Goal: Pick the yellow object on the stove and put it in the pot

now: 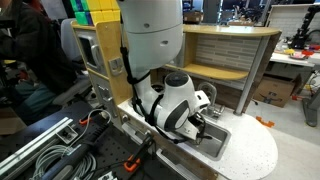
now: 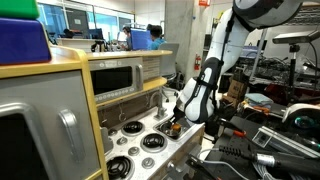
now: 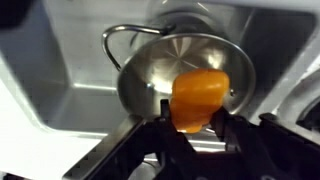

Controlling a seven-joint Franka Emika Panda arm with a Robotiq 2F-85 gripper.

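Note:
Next, my gripper drops the yellow object, which hangs above the pot's mouth now, on the bottom of the silver pot (image 1: 188,133) (image 3: 191,63) inside the steel sink basin.
In the wrist view my gripper (image 3: 197,125) is shut on the yellow object (image 3: 200,95), a small rounded piece that looks orange-yellow here. It hangs just above the open mouth of the shiny silver pot (image 3: 140,75), which has a wire handle at its far side. The pot's inside looks empty. In both exterior views the gripper (image 1: 200,122) (image 2: 173,122) points down at the toy kitchen counter. The white stove (image 2: 150,142) with its black burners lies in front of it. The pot is hidden behind the gripper in the first exterior view.
A steel sink basin (image 3: 60,105) lies around the pot and shows in an exterior view (image 1: 218,142). A toy microwave (image 2: 115,78) and cabinet stand behind the stove. Cables and clamps (image 1: 60,150) lie along the counter edge.

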